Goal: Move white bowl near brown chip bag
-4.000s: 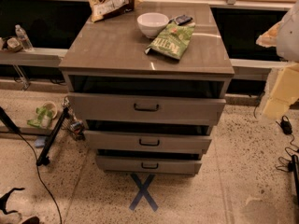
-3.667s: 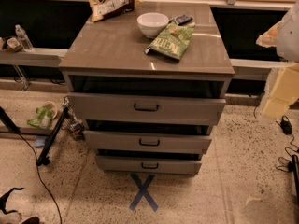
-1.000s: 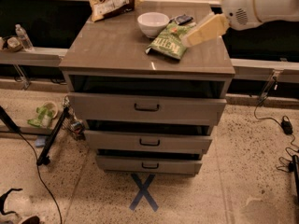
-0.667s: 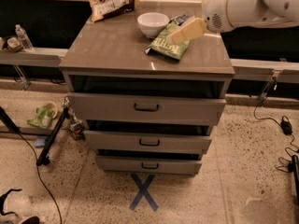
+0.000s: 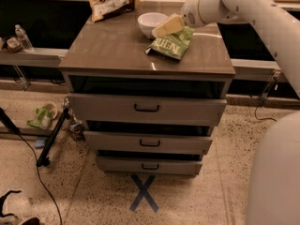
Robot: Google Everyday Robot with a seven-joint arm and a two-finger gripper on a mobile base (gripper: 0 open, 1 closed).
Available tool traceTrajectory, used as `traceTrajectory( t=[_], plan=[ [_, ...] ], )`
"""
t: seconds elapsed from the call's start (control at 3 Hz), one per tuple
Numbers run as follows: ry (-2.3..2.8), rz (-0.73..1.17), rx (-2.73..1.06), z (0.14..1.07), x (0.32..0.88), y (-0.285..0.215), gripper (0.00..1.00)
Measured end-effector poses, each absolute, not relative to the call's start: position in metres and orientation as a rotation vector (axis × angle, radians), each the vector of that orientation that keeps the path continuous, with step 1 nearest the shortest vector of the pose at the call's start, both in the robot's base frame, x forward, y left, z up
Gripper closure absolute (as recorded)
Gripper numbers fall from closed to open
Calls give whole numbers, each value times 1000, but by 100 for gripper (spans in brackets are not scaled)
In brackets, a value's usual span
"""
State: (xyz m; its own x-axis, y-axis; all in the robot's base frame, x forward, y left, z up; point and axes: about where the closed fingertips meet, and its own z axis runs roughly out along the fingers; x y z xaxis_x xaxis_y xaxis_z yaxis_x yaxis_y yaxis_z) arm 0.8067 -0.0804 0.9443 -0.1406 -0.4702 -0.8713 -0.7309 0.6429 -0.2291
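The bowl is to move toward the brown chip bag. So next, my gripper needs to go to the near-side rim [image 5: 148, 28] of the white bowl and close there.
The white bowl [image 5: 150, 22] stands upright at the back middle of the cabinet top [image 5: 112, 48]. The brown chip bag [image 5: 111, 1] lies at the back left corner, its tan and white label up. The gripper [image 5: 165, 27] comes in from the upper right on a white arm [image 5: 234, 6]. It hovers at the bowl's right rim, just over the green chip bag [image 5: 171, 43].
The cabinet has three drawers [image 5: 146, 108], each pulled out slightly. A blue tape X [image 5: 144, 192] marks the floor in front. A black stand leg and cable [image 5: 49, 142] lie at floor left. A water bottle [image 5: 22, 36] stands on a left shelf. The robot's white body [image 5: 276, 177] fills the lower right.
The arm has swung in from the right edge and moved left across the cabinet top to the bowl's right rim. Bowl and bags have not moved.
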Motion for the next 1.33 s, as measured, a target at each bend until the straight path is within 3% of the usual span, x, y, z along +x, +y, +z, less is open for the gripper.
traceTrajectory(
  t=[0.33,1.0,1.33],
  plan=[
    [1844,250,-969,927,842,-72,0],
    [1860,209,-970,928,851,-68,0],
    [1865,219,-1021,923,854,-50,8]
  ],
)
